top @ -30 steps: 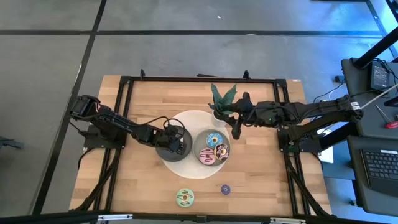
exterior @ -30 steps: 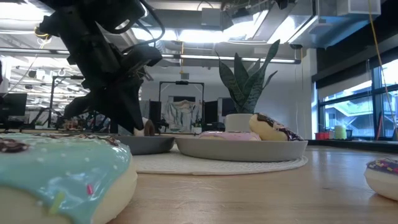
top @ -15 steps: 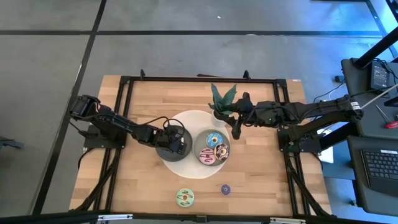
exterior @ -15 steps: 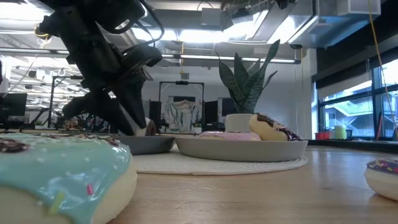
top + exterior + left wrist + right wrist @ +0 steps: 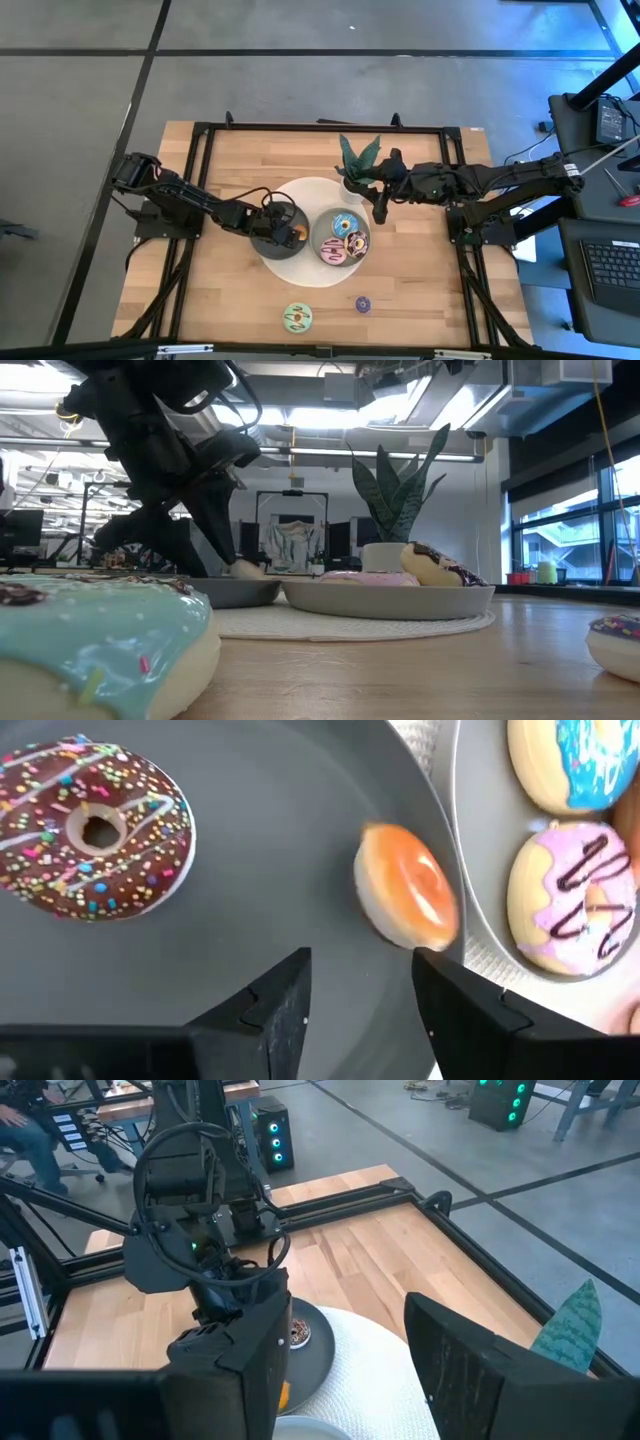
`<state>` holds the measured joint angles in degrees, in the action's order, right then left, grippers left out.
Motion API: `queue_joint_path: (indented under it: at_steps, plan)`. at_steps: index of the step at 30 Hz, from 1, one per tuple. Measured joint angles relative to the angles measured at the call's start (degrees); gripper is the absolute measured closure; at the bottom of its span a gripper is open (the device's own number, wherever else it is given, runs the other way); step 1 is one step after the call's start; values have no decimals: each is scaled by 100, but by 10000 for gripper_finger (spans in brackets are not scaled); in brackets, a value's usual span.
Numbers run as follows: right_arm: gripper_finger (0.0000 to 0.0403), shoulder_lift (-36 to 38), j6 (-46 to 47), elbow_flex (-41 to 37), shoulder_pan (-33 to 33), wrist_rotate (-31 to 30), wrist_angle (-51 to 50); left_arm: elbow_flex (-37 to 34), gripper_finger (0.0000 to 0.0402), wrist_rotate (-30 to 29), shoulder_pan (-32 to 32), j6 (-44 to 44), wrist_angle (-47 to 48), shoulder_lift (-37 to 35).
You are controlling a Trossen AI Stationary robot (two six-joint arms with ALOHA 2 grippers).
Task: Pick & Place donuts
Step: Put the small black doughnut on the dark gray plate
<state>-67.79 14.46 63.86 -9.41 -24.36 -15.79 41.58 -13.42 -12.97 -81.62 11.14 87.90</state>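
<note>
The orange-iced donut sits tilted beyond the left gripper's open fingers, so the robot should move that gripper over it and pinch one side of its ring (image 5: 377, 892).
My left gripper (image 5: 362, 990) hangs open over the left grey dish (image 5: 250, 870). A small orange-iced donut (image 5: 408, 898) lies just beyond its fingertips near the dish's rim, touched by neither finger. A brown sprinkled donut (image 5: 90, 825) lies flat in the same dish. The right grey dish (image 5: 322, 238) holds a blue donut (image 5: 345, 223), a pink donut (image 5: 333, 250) and a brown-iced donut (image 5: 356, 242). My right gripper (image 5: 380, 210) waits open above that dish's far right rim. A green donut (image 5: 297, 318) and a small purple donut (image 5: 362, 304) lie on the table near its front edge.
Both dishes stand on a round white mat (image 5: 305, 195). A potted plant (image 5: 358, 155) stands just behind it, beside my right arm. A black frame (image 5: 200, 135) runs round the wooden table top. Bare wood lies to the left and right of the mat.
My left gripper has opened over the left dish and let go of the orange donut, which now lies in the dish beyond the fingertips. The arm has stayed where it was.
</note>
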Motion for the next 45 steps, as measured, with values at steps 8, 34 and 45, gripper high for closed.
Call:
queue_joint_path:
  at_steps: [8, 34, 45]
  plan:
    - [205, 0, -4, 0, 0, 0, 0, 0, 236, -88, 2, 113, -11, 0]
    - [205, 0, -146, 0, 2, -4, 2, 2, 256, -457, 0, -740, -107, 241]
    - [205, 0, -166, -1, 2, -7, 2, 4, 297, -445, 110, -703, -106, 306]
